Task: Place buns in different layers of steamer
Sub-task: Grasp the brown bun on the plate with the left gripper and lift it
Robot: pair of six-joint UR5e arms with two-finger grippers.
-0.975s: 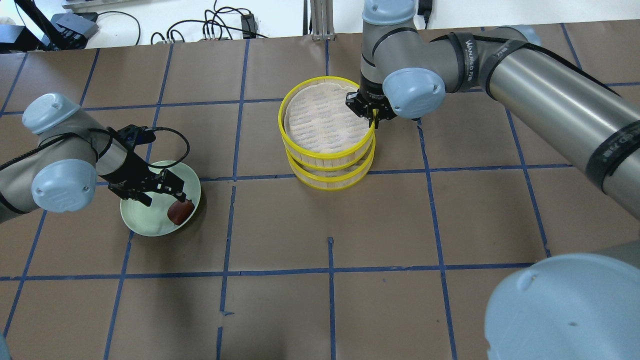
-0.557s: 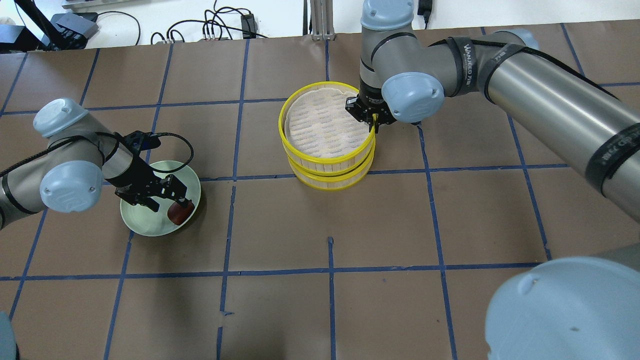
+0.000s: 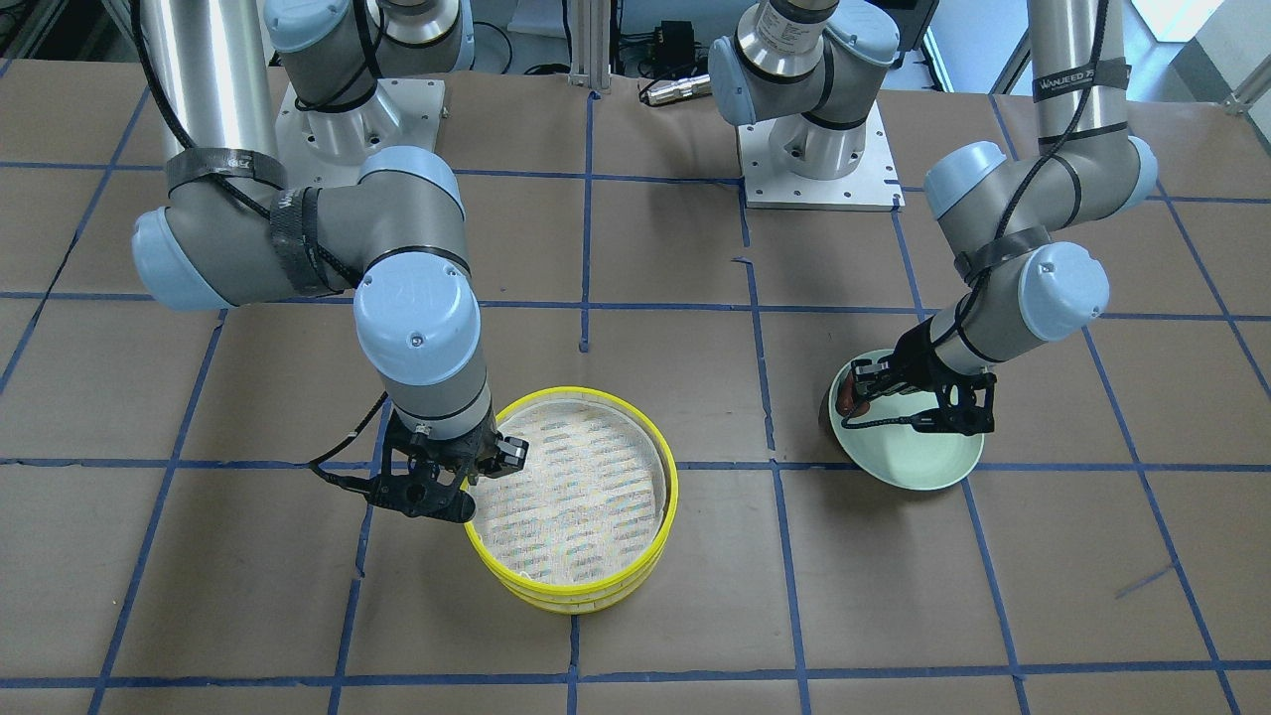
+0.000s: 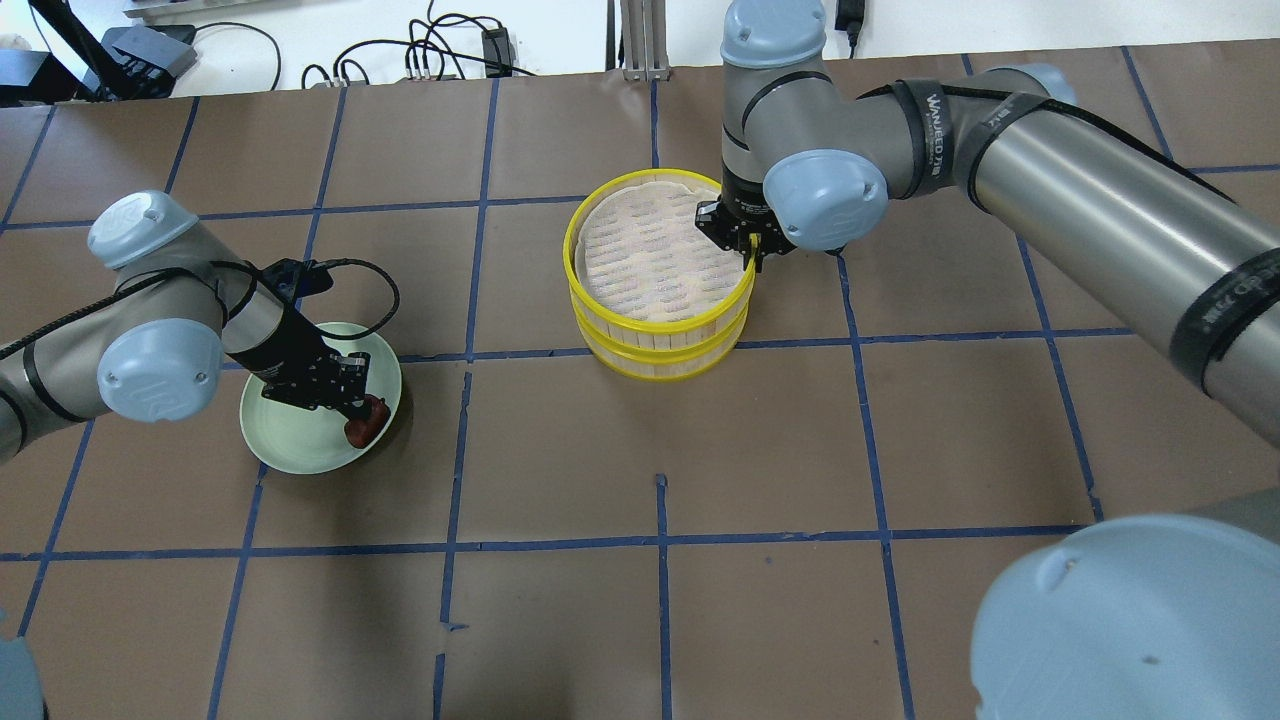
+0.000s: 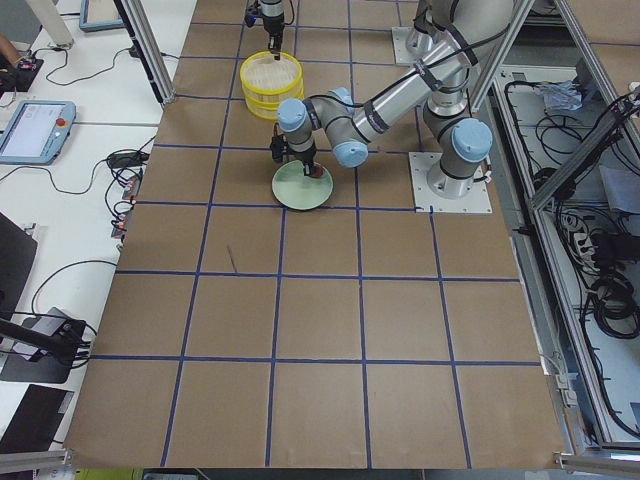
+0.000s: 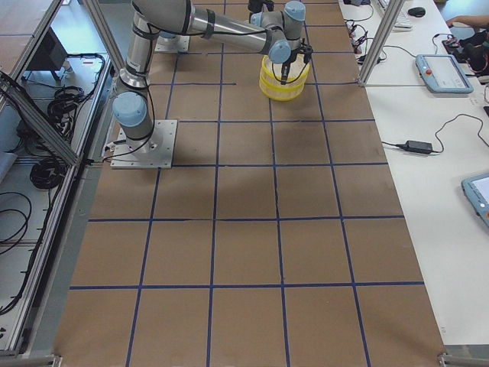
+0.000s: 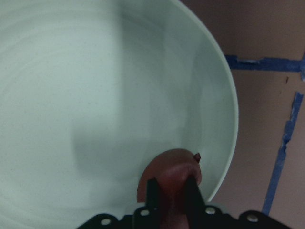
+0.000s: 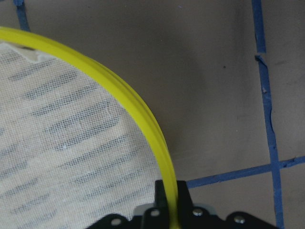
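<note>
I need to use my left gripper to release the dark reddish-brown bun on the top steamer layer's mesh bottom (image 3: 607, 477), toward the pale green plate. The bun is now at that plate's edge.
Two steamer layers stand stacked at the table's middle; the top layer (image 4: 655, 322) sits on the lower layer (image 4: 660, 362). The top mesh floor (image 3: 576, 487) holds nothing. My right gripper (image 4: 748, 252) is shut on the top layer's yellow rim (image 8: 138, 109), one finger on each side. The dark reddish-brown bun (image 4: 362, 432) is at the edge of the pale green plate (image 4: 290, 445). My left gripper (image 4: 358, 412) is shut on it; the wrist view shows the bun (image 7: 174, 169) between the fingers. The white bun is hidden.
Brown paper with blue tape lines covers the table (image 4: 660, 560). Cables and devices (image 4: 430, 55) lie beyond its far edge. My right arm's elbow (image 4: 1130, 620) fills the near right corner of the overhead view.
My left gripper has tilted down over the plate and closed on the brown bun. The top steamer layer, held by my right gripper, has come down and lined up over the lower one.
</note>
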